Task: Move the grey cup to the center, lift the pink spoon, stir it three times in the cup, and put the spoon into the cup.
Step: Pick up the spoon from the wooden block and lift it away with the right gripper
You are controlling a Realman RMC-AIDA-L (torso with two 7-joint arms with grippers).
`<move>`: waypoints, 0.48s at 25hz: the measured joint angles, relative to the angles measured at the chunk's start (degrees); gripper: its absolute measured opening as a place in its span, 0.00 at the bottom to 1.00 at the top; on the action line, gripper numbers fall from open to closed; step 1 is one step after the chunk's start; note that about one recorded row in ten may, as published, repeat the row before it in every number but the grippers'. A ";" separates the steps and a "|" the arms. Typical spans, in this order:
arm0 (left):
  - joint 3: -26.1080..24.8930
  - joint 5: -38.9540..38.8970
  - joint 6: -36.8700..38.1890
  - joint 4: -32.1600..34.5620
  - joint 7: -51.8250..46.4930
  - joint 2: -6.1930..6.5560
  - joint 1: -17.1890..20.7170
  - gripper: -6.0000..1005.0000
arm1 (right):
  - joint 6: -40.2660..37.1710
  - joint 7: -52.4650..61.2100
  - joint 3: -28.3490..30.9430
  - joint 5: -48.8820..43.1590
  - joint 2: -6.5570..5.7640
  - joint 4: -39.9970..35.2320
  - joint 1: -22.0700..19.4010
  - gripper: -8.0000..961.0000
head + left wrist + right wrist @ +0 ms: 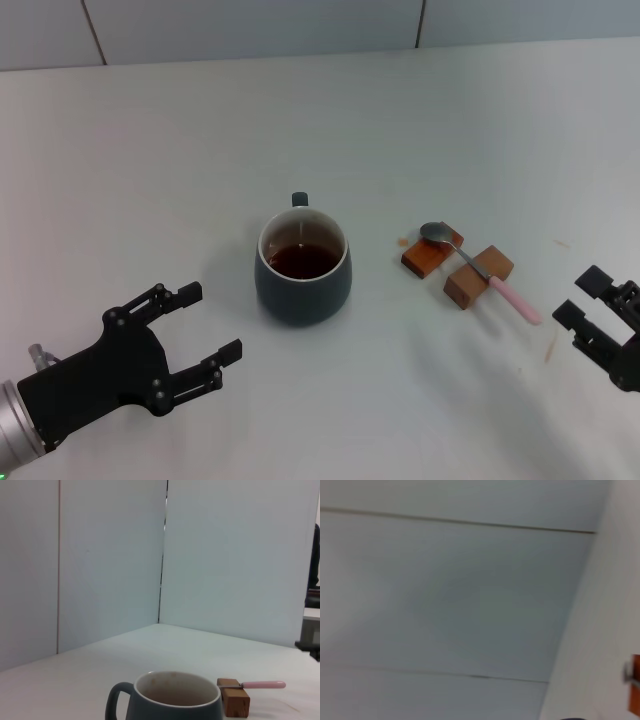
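I should next close my right gripper on the outer end of the pink spoon's handle (522, 305), just beyond the wooden block.
The grey cup (303, 268) stands near the middle of the white table, handle pointing away from me, with dark reddish-brown liquid inside. It also shows in the left wrist view (167, 700). The pink spoon (478, 268) lies across two brown wooden blocks (456, 266) to the right of the cup, silver bowl toward the cup, pink handle toward my right arm; the left wrist view shows it too (257, 684). My left gripper (205, 326) is open and empty, front-left of the cup. My right gripper (578, 296) is open and empty, just right of the spoon handle.
The white table (200, 150) is bordered at the back by pale wall panels (250, 25). A small brown stain (550, 347) marks the table near my right gripper. An edge of a wooden block (635, 690) shows in the right wrist view.
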 joint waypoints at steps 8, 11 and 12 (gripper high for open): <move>-0.40 0.00 -0.04 0.00 0.09 0.00 0.22 0.81 | 7.18 6.99 -0.12 -1.51 -0.14 -0.27 -0.03 0.81; -0.73 0.00 -0.05 -0.01 0.12 0.00 0.32 0.81 | 8.64 7.78 -0.18 -2.47 -0.20 -0.28 0.21 0.81; -0.73 0.00 -0.05 -0.01 0.12 0.00 0.32 0.81 | 8.64 7.78 -0.18 -2.47 -0.20 -0.28 0.21 0.81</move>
